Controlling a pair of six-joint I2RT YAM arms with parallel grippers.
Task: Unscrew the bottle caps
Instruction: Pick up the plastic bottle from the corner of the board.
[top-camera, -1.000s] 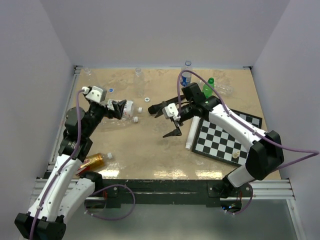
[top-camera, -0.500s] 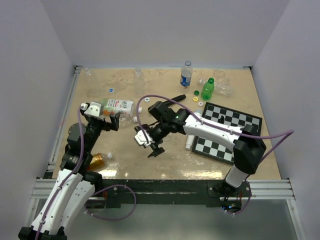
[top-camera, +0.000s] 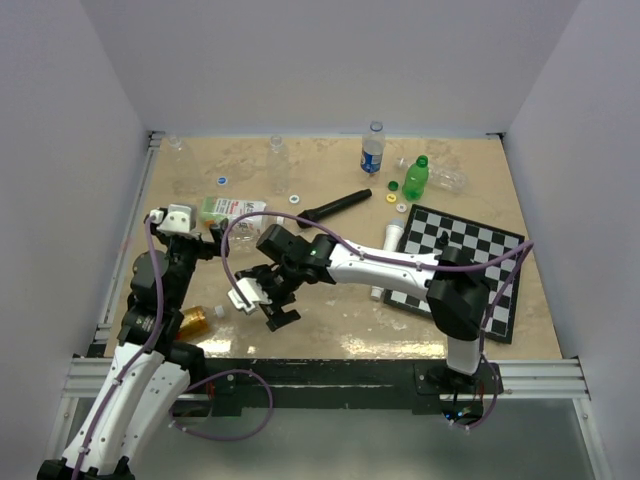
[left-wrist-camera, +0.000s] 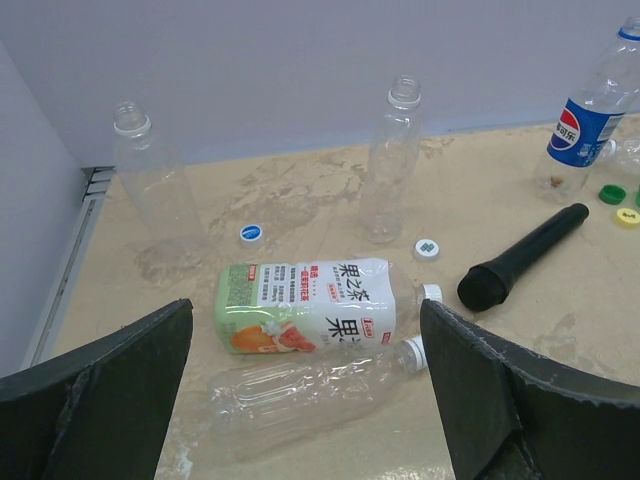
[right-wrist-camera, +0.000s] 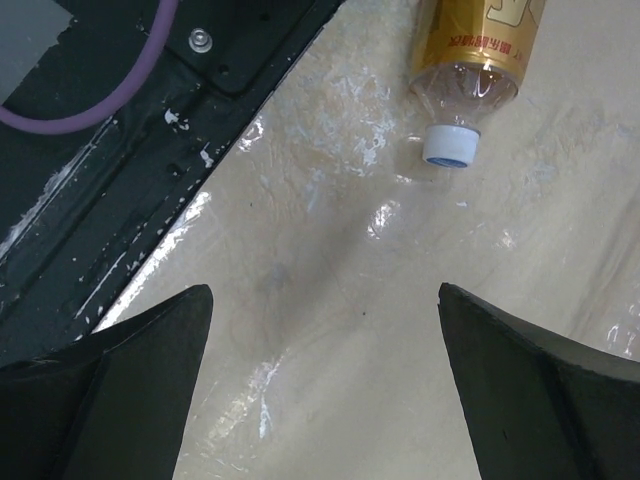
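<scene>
The robot's right gripper should next move to the white cap (top-camera: 219, 311) (right-wrist-camera: 451, 145) of the amber bottle by the front edge of the table and close on it.
My left gripper (top-camera: 213, 240) is open and empty, just in front of two lying bottles: a juice bottle (left-wrist-camera: 305, 305) with a green-white label and white cap (left-wrist-camera: 432, 292), and a clear bottle (left-wrist-camera: 300, 385) with white cap (left-wrist-camera: 413, 352). In its wrist view the left gripper (left-wrist-camera: 305, 335) frames both. My right gripper (top-camera: 258, 303) is open and empty near the front left. Its wrist view shows the right gripper (right-wrist-camera: 325, 400) over bare table, short of the amber bottle (right-wrist-camera: 480, 45) and its white cap (right-wrist-camera: 447, 145). The amber bottle (top-camera: 192, 322) lies by the front edge.
Two uncapped clear bottles (left-wrist-camera: 150, 180) (left-wrist-camera: 395, 150) stand at the back. An uncapped Pepsi bottle (top-camera: 372, 150), a green bottle (top-camera: 415, 180), a black microphone (top-camera: 335, 207), a white tube (top-camera: 388, 250), a chessboard (top-camera: 465, 265) and loose caps (left-wrist-camera: 251, 233) (left-wrist-camera: 427, 249) lie around. The black front rail (right-wrist-camera: 120, 150) is close.
My right arm swung from the centre right to the front left, toward the amber bottle. My left gripper drew back from the lying bottles, which now rest on the table.
</scene>
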